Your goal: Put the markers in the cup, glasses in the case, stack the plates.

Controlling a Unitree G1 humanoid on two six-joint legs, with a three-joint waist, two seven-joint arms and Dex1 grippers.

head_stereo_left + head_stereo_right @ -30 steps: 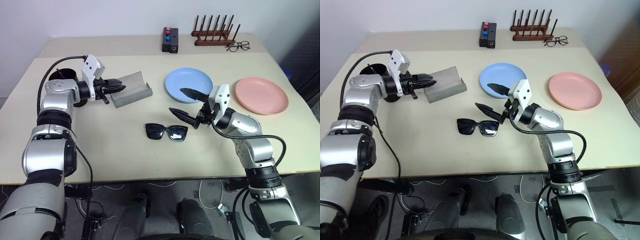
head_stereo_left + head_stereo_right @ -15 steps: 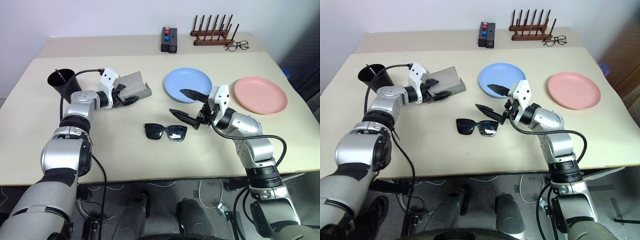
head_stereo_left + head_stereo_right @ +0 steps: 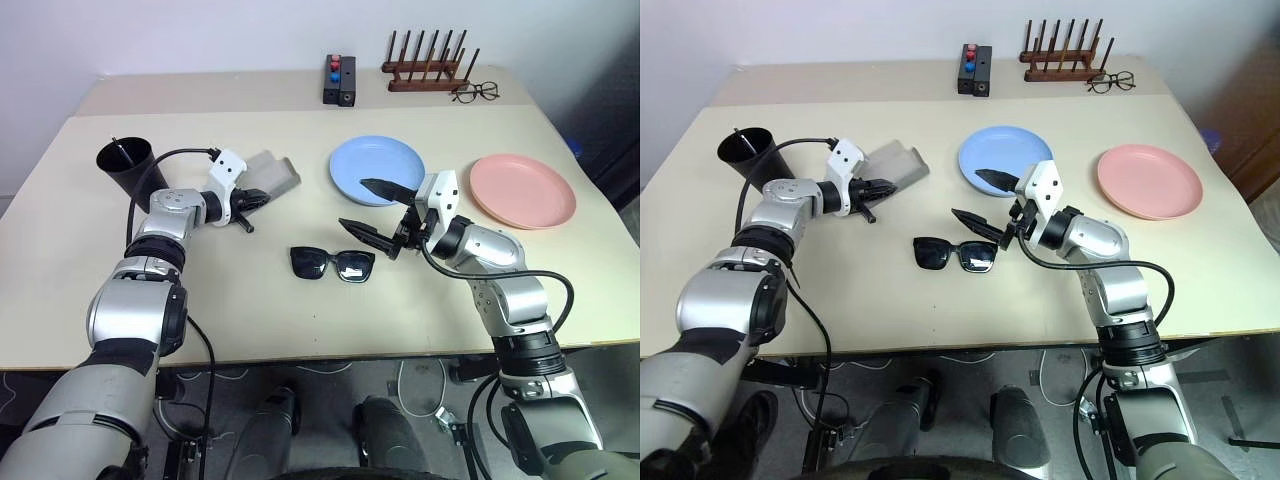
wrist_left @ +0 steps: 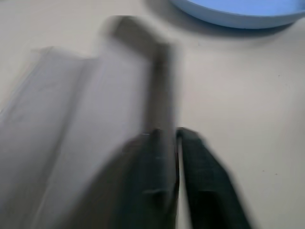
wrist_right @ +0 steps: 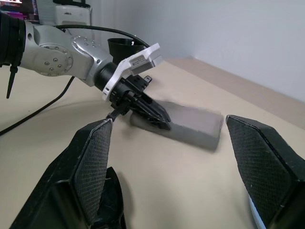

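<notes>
Next, my left gripper lets go of the grey case on the table (image 3: 230, 243) beside the black sunglasses, toward the side of the black cup.
The grey case (image 3: 276, 172) lies low on the table, left of the light blue plate (image 3: 378, 168). My left gripper (image 3: 256, 199) is shut on the case's near edge (image 5: 190, 125), its thin wall between the fingers (image 4: 157, 162). The black sunglasses (image 3: 333, 264) lie at the table's middle. Just right of them my right gripper (image 3: 352, 203) hovers open and empty. The salmon pink plate (image 3: 523, 190) sits apart at the right. The black cup (image 3: 125, 163) stands at the far left with a slim dark tip above its rim; I cannot tell whether that is a marker.
Along the table's back edge stand a small black box with red and blue buttons (image 3: 339, 80), a wooden peg rack (image 3: 425, 70) and wire-framed spectacles (image 3: 477, 93). A black cable loops from the left arm past the cup.
My left gripper came down and toward the case's near side, opened wide and then shut. The case's lid, raised before, now lies low. The right arm kept still.
</notes>
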